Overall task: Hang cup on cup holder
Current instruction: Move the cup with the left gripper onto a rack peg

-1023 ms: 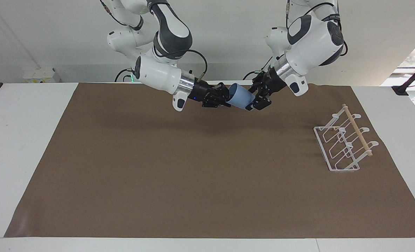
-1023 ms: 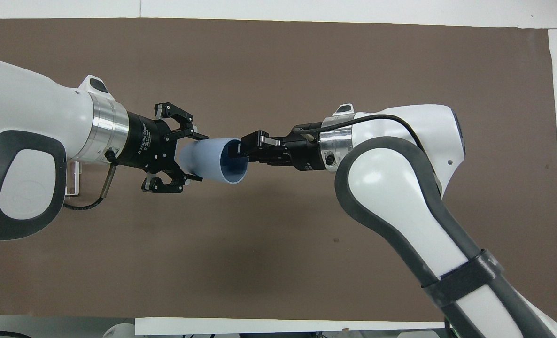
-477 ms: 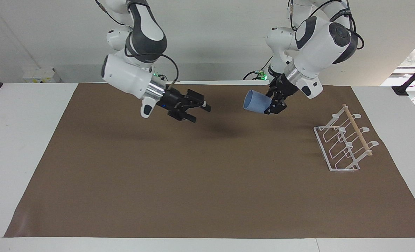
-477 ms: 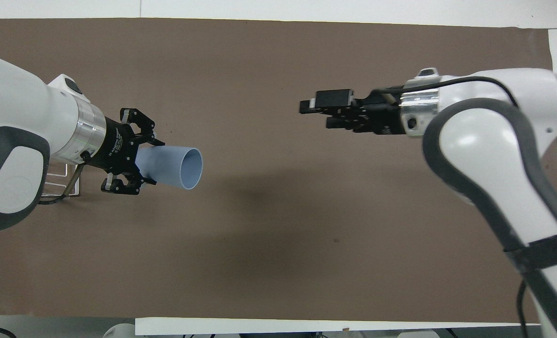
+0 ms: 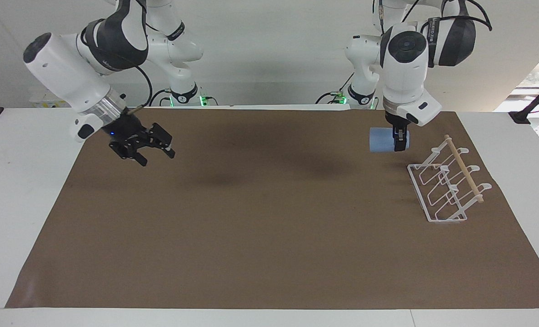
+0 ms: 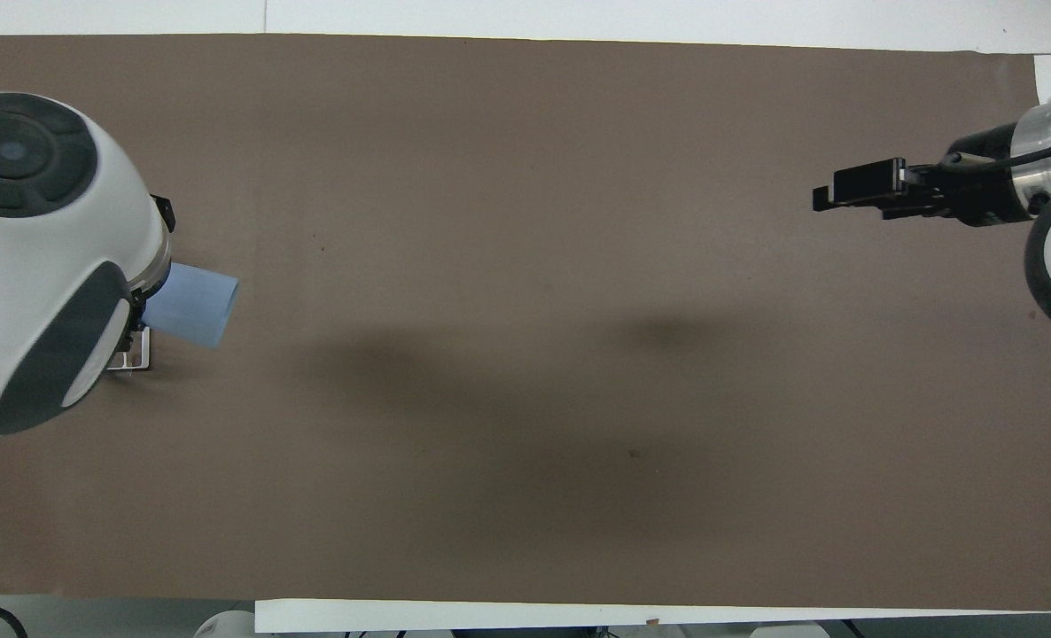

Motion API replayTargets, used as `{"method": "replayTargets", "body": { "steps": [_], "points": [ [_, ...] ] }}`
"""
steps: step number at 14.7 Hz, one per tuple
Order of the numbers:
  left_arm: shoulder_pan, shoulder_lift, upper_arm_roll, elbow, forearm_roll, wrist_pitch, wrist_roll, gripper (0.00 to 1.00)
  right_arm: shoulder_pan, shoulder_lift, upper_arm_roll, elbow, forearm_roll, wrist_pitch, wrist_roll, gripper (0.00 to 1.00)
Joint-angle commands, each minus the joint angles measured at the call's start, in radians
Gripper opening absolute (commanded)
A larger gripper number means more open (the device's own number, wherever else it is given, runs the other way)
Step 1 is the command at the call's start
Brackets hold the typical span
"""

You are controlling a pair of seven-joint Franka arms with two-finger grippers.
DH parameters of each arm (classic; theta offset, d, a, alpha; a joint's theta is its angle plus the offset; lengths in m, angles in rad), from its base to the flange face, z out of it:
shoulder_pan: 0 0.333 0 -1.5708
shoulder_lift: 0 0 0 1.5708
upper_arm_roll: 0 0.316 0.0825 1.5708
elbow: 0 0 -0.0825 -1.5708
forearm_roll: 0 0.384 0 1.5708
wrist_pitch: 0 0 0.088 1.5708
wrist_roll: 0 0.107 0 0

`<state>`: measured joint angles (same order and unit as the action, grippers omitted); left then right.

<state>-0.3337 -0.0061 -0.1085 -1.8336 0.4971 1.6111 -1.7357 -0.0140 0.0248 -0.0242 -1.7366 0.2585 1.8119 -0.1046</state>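
Observation:
The robot's left gripper should release the light-blue cup on the white wire cup holder's end (image 6: 111, 234) opposite the holder's uncovered corner.
The light-blue cup (image 5: 381, 140) hangs on its side in the air, with my left gripper (image 5: 400, 141) shut on its base end from above. It is over the brown mat, close beside the white wire cup holder (image 5: 446, 188), which stands at the left arm's end of the table with its wooden dowel on top. In the overhead view the cup (image 6: 193, 306) sticks out from under the left arm, which hides that gripper and all but a corner of the cup holder (image 6: 131, 356). My right gripper (image 5: 157, 156) (image 6: 831, 193) hangs open and empty over the right arm's end of the mat.
A brown mat (image 5: 260, 236) covers most of the white table (image 5: 24, 181). Nothing else stands on it besides the rack.
The right gripper let go of the cup's rim, opened and drew back to its own end. The left arm swung the cup toward the cup holder.

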Motion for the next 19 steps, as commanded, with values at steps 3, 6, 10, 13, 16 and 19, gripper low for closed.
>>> {"method": "replayTargets", "body": {
  "steps": [3,6,10,13,16,19],
  "points": [
    [-0.093,0.216,0.004,0.090,0.520,-0.170,-0.061,0.00,-0.027,0.001,0.016,0.231,-0.330,-0.311,0.006,0.99],
    [-0.091,0.323,0.007,0.096,0.800,-0.253,-0.122,0.00,-0.038,0.001,0.015,0.292,-0.397,-0.453,-0.017,0.99],
    [-0.064,0.417,0.012,0.134,0.983,-0.327,-0.224,0.00,-0.044,-0.003,0.026,0.272,-0.306,-0.442,0.008,0.99],
    [-0.064,0.413,0.010,0.064,0.971,-0.329,-0.319,0.00,-0.056,-0.016,0.024,0.252,-0.308,-0.462,0.011,0.99],
    [-0.028,0.416,0.007,0.033,0.968,-0.316,-0.349,0.00,-0.057,-0.016,0.021,0.256,-0.321,-0.499,0.009,0.99],
    [0.008,0.466,0.009,0.025,0.969,-0.270,-0.386,0.00,-0.057,-0.016,0.023,0.255,-0.321,-0.493,0.003,0.99]
  ]
}}
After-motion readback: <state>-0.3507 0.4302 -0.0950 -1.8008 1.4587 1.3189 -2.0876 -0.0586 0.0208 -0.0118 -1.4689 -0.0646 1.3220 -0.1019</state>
